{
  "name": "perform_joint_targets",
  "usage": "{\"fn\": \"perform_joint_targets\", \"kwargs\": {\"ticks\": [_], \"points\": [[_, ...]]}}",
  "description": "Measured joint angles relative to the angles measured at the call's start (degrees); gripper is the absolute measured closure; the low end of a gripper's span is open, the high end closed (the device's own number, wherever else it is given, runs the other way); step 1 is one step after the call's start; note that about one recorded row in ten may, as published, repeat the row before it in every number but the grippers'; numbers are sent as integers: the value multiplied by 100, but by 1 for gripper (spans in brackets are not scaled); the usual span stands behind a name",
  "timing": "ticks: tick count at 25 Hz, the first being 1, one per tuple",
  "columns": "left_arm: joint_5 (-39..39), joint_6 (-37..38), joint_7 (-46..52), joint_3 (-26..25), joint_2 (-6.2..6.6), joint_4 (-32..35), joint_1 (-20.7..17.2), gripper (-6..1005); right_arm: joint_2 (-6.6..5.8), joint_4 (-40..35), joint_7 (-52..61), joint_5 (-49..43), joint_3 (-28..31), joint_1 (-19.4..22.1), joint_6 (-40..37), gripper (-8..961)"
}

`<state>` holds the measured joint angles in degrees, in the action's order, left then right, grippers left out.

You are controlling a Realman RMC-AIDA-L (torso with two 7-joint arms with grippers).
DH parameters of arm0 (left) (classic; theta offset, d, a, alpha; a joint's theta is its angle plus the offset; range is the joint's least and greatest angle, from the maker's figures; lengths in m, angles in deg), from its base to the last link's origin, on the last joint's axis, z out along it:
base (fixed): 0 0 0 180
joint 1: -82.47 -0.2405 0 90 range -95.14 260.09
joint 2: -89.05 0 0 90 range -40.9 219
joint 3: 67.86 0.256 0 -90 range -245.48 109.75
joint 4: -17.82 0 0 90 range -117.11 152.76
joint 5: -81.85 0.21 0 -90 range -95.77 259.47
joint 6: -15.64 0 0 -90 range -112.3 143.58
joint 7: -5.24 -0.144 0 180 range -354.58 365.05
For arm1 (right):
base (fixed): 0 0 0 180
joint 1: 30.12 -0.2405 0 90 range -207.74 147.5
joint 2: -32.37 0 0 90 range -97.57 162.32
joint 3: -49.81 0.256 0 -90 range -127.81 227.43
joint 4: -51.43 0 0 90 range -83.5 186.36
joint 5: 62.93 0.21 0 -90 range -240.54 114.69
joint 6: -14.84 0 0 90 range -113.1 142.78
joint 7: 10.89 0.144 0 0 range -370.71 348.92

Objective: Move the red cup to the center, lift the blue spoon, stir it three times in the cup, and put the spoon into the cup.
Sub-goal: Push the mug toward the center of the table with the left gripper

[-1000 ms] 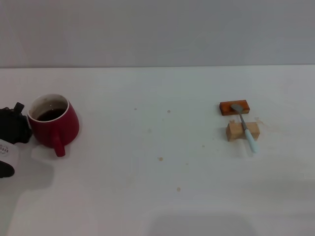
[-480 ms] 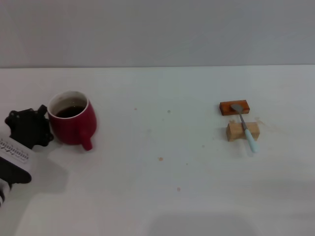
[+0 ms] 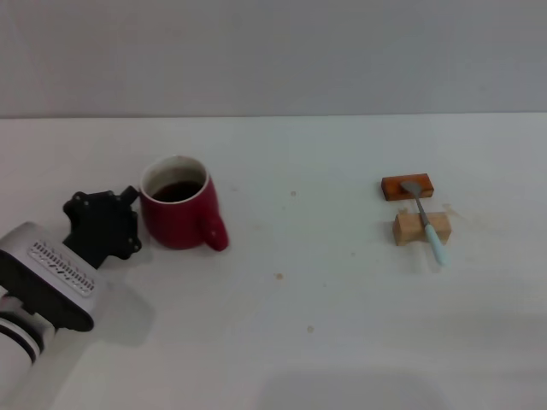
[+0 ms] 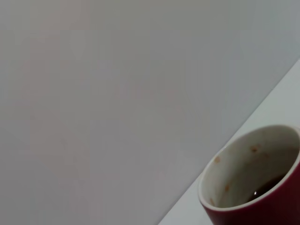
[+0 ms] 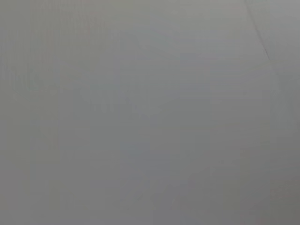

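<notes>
The left gripper will push the red cup across the white table [image 3: 227,236] toward the small brown specks.
The red cup [image 3: 178,218] stands on the white table left of the middle, its handle pointing right and dark liquid inside. My left gripper [image 3: 134,207] is against the cup's left side and pushes it from outside. The left wrist view shows the cup's [image 4: 260,206] rim and white inside close up. The blue spoon [image 3: 425,220] lies at the right, its grey bowl on an orange-brown block [image 3: 407,186] and its pale blue handle across a pale wooden block [image 3: 420,228]. My right gripper is out of view.
The white table [image 3: 308,290] has a few small brown specks near its middle. A grey wall runs behind the table's far edge. The right wrist view shows only a plain grey surface.
My left gripper and the red cup have moved together to the right, from the table's far left toward the middle. The spoon and blocks have not moved.
</notes>
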<state>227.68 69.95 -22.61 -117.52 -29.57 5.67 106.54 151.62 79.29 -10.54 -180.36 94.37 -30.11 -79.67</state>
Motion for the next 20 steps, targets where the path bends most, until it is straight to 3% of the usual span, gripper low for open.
{"fn": "perform_joint_targets", "kwargs": {"ticks": [13,20], "points": [[-3,-2,4,656,-12,-340,6,931,2,-11,0,-4,-14,19,4,269],[-28,-11,5,619,-3,-295,6,922,2,-17,0,-7,-19,38,3,268]]}}
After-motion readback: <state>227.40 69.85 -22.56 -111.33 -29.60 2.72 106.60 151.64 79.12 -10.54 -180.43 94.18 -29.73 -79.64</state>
